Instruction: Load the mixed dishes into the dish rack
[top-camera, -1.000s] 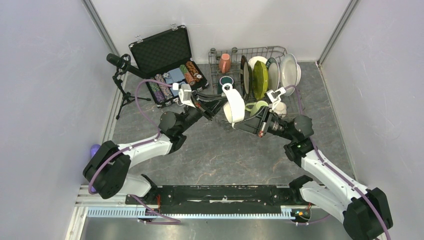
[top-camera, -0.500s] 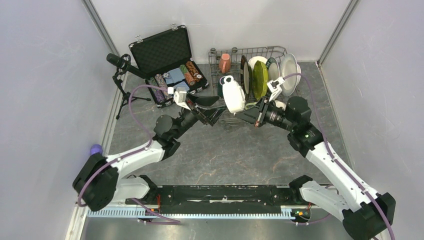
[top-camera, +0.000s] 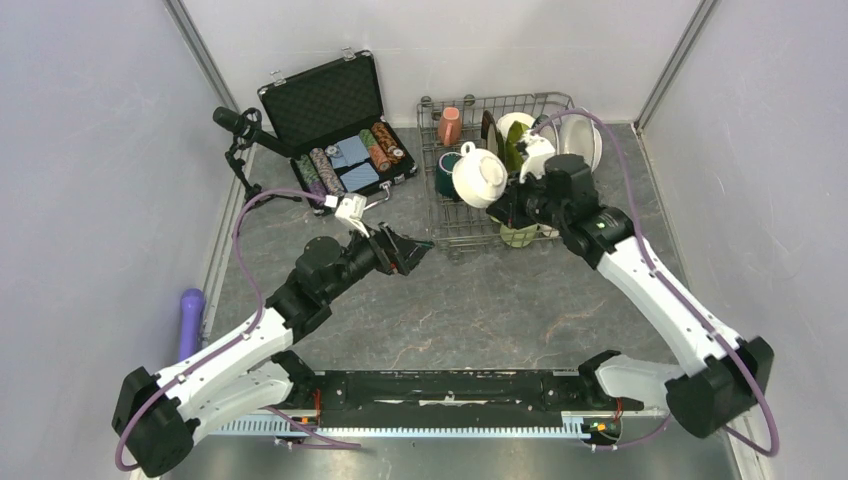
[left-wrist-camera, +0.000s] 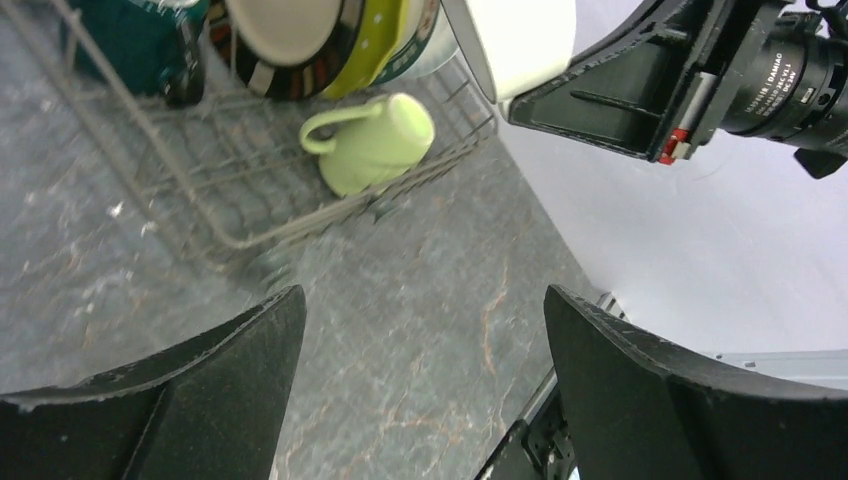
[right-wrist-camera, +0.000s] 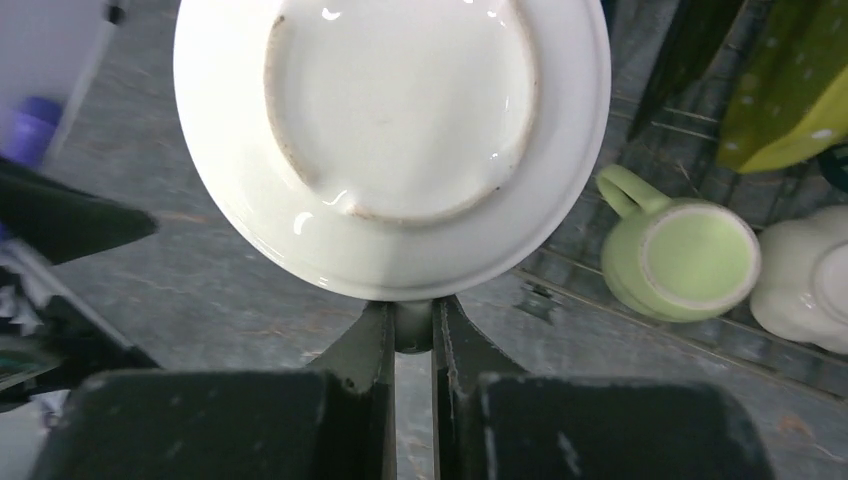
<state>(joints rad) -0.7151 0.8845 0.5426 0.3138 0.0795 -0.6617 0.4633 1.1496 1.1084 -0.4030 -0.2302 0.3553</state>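
Observation:
Next, I set the white bowl in the dish rack's front corner (top-camera: 460, 228) beside the light-green mug, using my right gripper.
My right gripper (right-wrist-camera: 410, 322) is shut on a small handle of a white bowl (right-wrist-camera: 400, 130), whose underside faces the wrist camera. In the top view that white bowl (top-camera: 478, 177) hangs over the left part of the dish rack (top-camera: 500, 98), held by the right gripper (top-camera: 498, 203). The rack holds a salmon mug (top-camera: 450, 125), a dark-teal mug (top-camera: 447, 172), upright plates including a lime-green plate (right-wrist-camera: 790, 90), a light-green mug (right-wrist-camera: 690, 260) and a white mug (right-wrist-camera: 810, 285). My left gripper (top-camera: 418, 250) is open and empty, left of the rack's front corner, and the left gripper (left-wrist-camera: 420, 300) looks down on the dish rack and bare table.
An open black case (top-camera: 325, 100) with poker chips lies left of the rack. A small tripod with a microphone (top-camera: 240, 130) stands by the left wall, and a purple object (top-camera: 190, 315) lies at the table's left edge. Walls close in both sides.
The left gripper opened, let go of the white bowl and drew back toward the near left. The right gripper carried the bowl down and away, over the rack.

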